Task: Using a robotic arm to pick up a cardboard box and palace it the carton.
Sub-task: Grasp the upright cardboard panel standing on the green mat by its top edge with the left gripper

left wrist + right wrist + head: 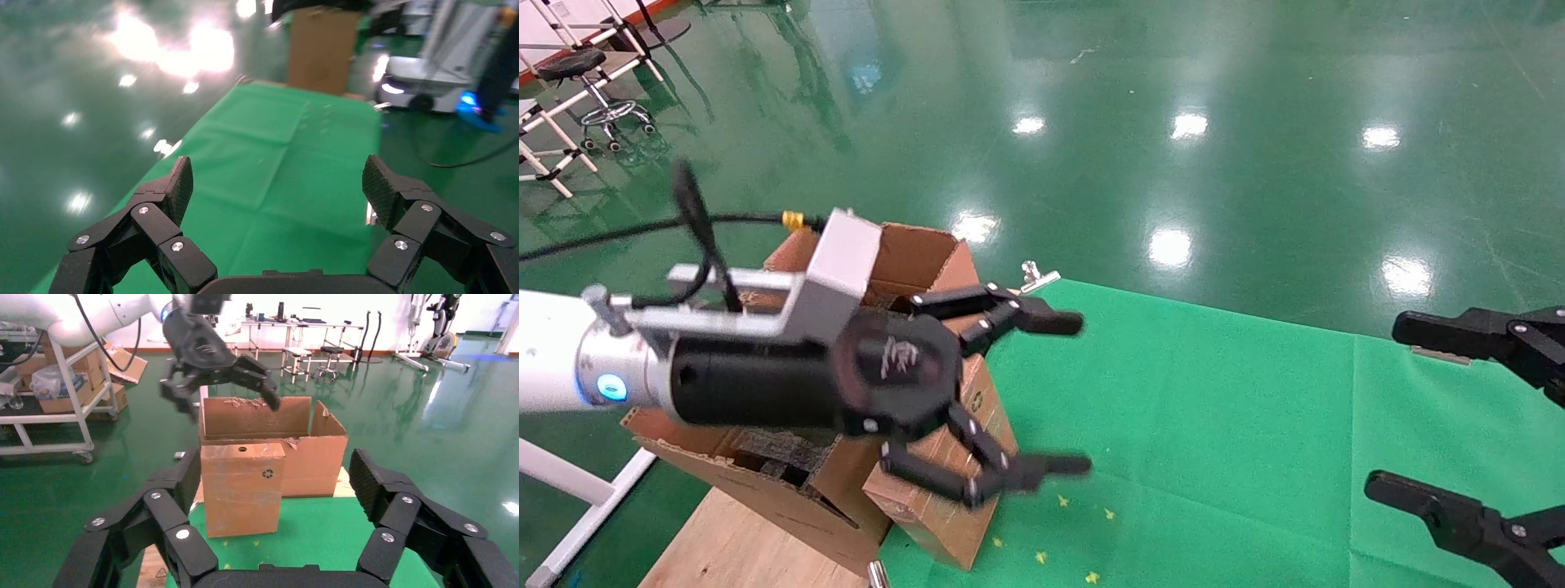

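Note:
The small brown cardboard box will have my left gripper close across the narrow top [932, 450] beside its round hole.
The small brown cardboard box [948, 482] stands upright on the green cloth [1214, 425], against the front wall of the large carton [911, 253]. In the right wrist view the box [242, 490] shows a round hole on top and a recycling mark, with the torn-flapped carton [306, 456] behind it. My left gripper [1079, 394], on the silver-white arm, hovers open and empty above the box and carton; it also shows in the right wrist view [223, 398]. In its own view, the left gripper [278, 184] sees the cloth and the floor around it. My right gripper [1385, 408] is open, empty, and far right of the box [275, 474].
The carton sits on a wooden board [740, 539] at the cloth's left end. Dark foam [780, 457] shows inside it. A stool [597, 90] and white frames stand on the green floor at far left. Another brown box [321, 49] stands at the cloth's far end.

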`<action>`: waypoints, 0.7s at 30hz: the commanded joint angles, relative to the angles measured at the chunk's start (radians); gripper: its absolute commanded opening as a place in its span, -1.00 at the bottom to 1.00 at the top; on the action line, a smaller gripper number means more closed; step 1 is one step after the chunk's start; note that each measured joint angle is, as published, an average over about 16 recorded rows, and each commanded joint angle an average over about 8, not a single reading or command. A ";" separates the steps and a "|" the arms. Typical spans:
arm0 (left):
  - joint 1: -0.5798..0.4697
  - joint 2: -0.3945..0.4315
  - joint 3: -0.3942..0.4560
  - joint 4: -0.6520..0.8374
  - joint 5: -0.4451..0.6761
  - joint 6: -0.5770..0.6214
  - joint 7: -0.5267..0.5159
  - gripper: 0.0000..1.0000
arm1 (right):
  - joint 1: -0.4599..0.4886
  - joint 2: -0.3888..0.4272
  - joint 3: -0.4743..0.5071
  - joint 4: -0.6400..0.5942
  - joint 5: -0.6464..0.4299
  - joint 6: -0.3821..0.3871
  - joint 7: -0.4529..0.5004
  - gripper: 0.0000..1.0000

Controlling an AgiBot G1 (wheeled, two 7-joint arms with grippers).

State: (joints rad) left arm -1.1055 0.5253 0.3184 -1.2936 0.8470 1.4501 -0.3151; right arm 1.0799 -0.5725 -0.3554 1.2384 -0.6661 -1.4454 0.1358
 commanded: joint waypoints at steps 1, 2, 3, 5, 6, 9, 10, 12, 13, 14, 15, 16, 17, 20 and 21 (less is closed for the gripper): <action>-0.012 -0.023 0.010 -0.001 0.032 -0.015 -0.036 1.00 | 0.000 0.000 0.000 0.000 0.000 0.000 0.000 -1.00; -0.012 -0.037 0.015 -0.006 0.050 -0.025 -0.058 1.00 | 0.000 0.000 0.000 0.000 0.000 0.000 0.000 -1.00; -0.013 -0.053 0.019 -0.012 0.068 -0.034 -0.080 1.00 | 0.000 0.000 0.000 0.000 0.000 0.000 0.000 -1.00; -0.012 -0.082 0.030 -0.025 0.102 -0.051 -0.124 1.00 | 0.000 0.000 0.000 0.000 0.000 0.000 0.000 -1.00; -0.011 -0.096 0.034 -0.030 0.117 -0.059 -0.148 1.00 | 0.000 0.000 0.000 0.000 0.000 0.000 0.000 -1.00; -0.013 -0.133 0.051 -0.044 0.161 -0.069 -0.218 1.00 | 0.000 0.000 0.000 0.000 0.000 0.000 0.000 -1.00; -0.014 -0.141 0.056 -0.047 0.172 -0.070 -0.237 1.00 | 0.000 0.000 0.000 0.000 0.000 0.000 0.000 -1.00; -0.017 -0.159 0.066 -0.050 0.193 -0.070 -0.280 1.00 | 0.000 0.000 0.000 0.000 0.000 0.000 0.000 -1.00; -0.019 -0.166 0.071 -0.051 0.202 -0.069 -0.297 1.00 | 0.000 0.000 0.000 0.000 0.000 0.000 0.000 -1.00; -0.021 -0.171 0.075 -0.051 0.208 -0.067 -0.311 1.00 | 0.000 0.000 0.000 0.000 0.000 0.000 0.000 -1.00; -0.023 -0.175 0.077 -0.052 0.213 -0.066 -0.321 1.00 | 0.000 0.000 0.000 0.000 0.000 0.000 0.000 -1.00; -0.024 -0.176 0.078 -0.052 0.213 -0.066 -0.325 1.00 | 0.000 0.000 0.000 0.000 0.000 0.000 0.000 -1.00; -0.025 -0.178 0.079 -0.051 0.216 -0.066 -0.328 1.00 | 0.000 0.000 0.000 0.000 0.000 0.000 0.000 -1.00; -0.027 -0.179 0.082 -0.046 0.218 -0.063 -0.329 1.00 | 0.000 0.000 0.000 0.000 0.000 0.000 0.000 -1.00; -0.028 -0.179 0.083 -0.044 0.218 -0.061 -0.330 1.00 | 0.000 0.000 0.000 0.000 0.000 0.000 0.000 -1.00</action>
State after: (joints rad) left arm -1.1448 0.3459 0.4056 -1.3382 1.0831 1.3907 -0.6606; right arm 1.0798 -0.5723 -0.3554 1.2381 -0.6660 -1.4451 0.1357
